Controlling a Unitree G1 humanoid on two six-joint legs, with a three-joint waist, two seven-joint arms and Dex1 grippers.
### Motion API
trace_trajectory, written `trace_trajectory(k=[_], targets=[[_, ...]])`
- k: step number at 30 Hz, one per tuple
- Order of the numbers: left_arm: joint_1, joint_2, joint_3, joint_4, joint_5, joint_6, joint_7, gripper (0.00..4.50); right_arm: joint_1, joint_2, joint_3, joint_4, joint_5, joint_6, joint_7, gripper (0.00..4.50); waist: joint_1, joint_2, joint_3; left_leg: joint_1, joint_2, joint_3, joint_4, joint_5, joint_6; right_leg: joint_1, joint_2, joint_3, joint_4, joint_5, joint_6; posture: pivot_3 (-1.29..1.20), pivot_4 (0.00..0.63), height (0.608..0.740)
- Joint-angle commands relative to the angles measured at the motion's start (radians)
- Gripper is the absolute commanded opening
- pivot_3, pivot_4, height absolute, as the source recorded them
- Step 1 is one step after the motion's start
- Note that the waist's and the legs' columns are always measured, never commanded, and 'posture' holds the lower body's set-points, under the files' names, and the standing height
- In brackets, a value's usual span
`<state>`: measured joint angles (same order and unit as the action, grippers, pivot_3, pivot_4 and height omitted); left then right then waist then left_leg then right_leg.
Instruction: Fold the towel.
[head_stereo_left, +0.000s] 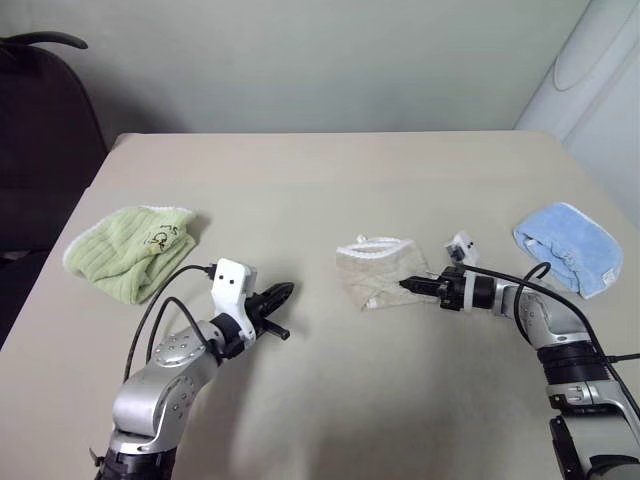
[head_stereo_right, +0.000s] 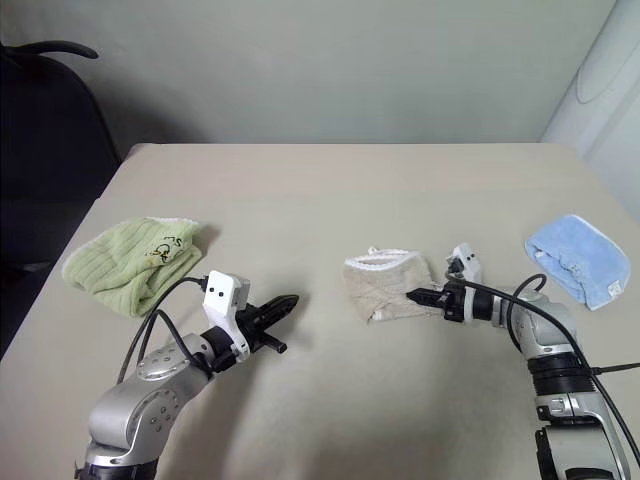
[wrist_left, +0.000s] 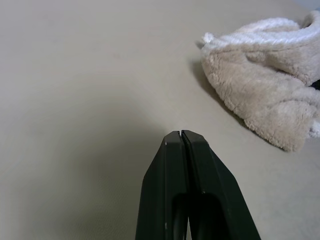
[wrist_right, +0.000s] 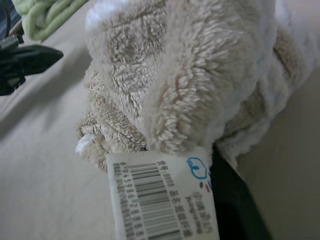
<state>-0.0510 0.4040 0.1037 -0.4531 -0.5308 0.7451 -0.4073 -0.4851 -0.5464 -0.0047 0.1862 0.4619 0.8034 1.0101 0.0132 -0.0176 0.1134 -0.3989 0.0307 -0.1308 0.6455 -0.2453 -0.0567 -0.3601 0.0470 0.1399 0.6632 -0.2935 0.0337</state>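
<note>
Next, my right gripper releases the beige towel on top of the light-blue cloth (head_stereo_left: 585, 232), toward the far edge of that cloth.
The beige towel (head_stereo_left: 380, 272) lies crumpled in a small heap near the middle of the table, its white piped edge along the far side. My right gripper (head_stereo_left: 408, 285) reaches in from the right and is shut on the towel's near right edge. In the right wrist view the pile bulges over one black finger (wrist_right: 235, 200), and a white barcode label (wrist_right: 160, 200) hangs in front. My left gripper (head_stereo_left: 285, 292) hovers over bare table left of the towel. It is shut with nothing in it, and its fingertips (wrist_left: 181, 134) are pressed together.
A ribbed light-green cloth (head_stereo_left: 130, 245) lies at the table's left side and a light-blue cloth (head_stereo_left: 568, 245) at the right edge. A dark chair (head_stereo_left: 40, 130) stands beyond the left corner. Bare tabletop (head_stereo_left: 320, 180) stretches behind the towel.
</note>
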Motion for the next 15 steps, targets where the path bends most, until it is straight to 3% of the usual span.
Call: trace_trajectory(k=[1, 5, 8, 12, 15], targets=[[-0.019, -0.006, -0.005, -0.012, -0.006, -0.008, -0.001, 0.08, 0.013, 0.002, -0.089, -0.066, 0.074, 0.041, -0.032, 0.04, 0.001, 0.000, 0.000, 0.000, 0.000, 0.000, 0.000, 0.000, 0.000, 0.000, 0.000, 0.000, 0.000, 0.000, 0.000, 0.00, 0.150, 0.740], [-0.019, -0.009, -0.006, -0.006, -0.005, -0.012, -0.003, 0.08, 0.037, 0.005, -0.226, -0.132, 0.174, 0.092, -0.088, 0.04, 0.002, 0.000, 0.000, 0.000, 0.000, 0.000, 0.000, 0.000, 0.000, 0.000, 0.000, 0.000, 0.000, 0.000, 0.000, 0.00, 0.150, 0.740], [-0.020, -0.010, -0.003, -0.001, -0.006, -0.015, -0.007, 0.08, -0.006, -0.006, -0.409, -0.124, 0.255, 0.128, -0.213, 0.04, 0.003, 0.000, 0.000, 0.000, 0.000, 0.000, 0.000, 0.000, 0.000, 0.000, 0.000, 0.000, 0.000, 0.000, 0.000, 0.00, 0.150, 0.740], [-0.033, -0.008, -0.010, 0.016, -0.004, -0.021, -0.022, 0.08, -0.082, -0.095, -0.604, -0.042, 0.285, 0.115, -0.356, 0.04, 0.009, 0.000, 0.000, 0.000, -0.001, 0.000, 0.000, 0.000, 0.000, 0.000, 0.000, 0.001, 0.000, 0.000, 0.000, 0.00, 0.150, 0.740], [-0.059, -0.011, -0.023, 0.045, 0.003, -0.030, -0.034, 0.08, -0.122, -0.201, -0.681, 0.086, 0.243, 0.066, -0.421, 0.04, 0.015, 0.000, 0.000, 0.000, -0.001, 0.000, -0.001, 0.000, 0.001, 0.000, -0.001, 0.001, 0.000, 0.000, 0.000, 0.00, 0.150, 0.740]])
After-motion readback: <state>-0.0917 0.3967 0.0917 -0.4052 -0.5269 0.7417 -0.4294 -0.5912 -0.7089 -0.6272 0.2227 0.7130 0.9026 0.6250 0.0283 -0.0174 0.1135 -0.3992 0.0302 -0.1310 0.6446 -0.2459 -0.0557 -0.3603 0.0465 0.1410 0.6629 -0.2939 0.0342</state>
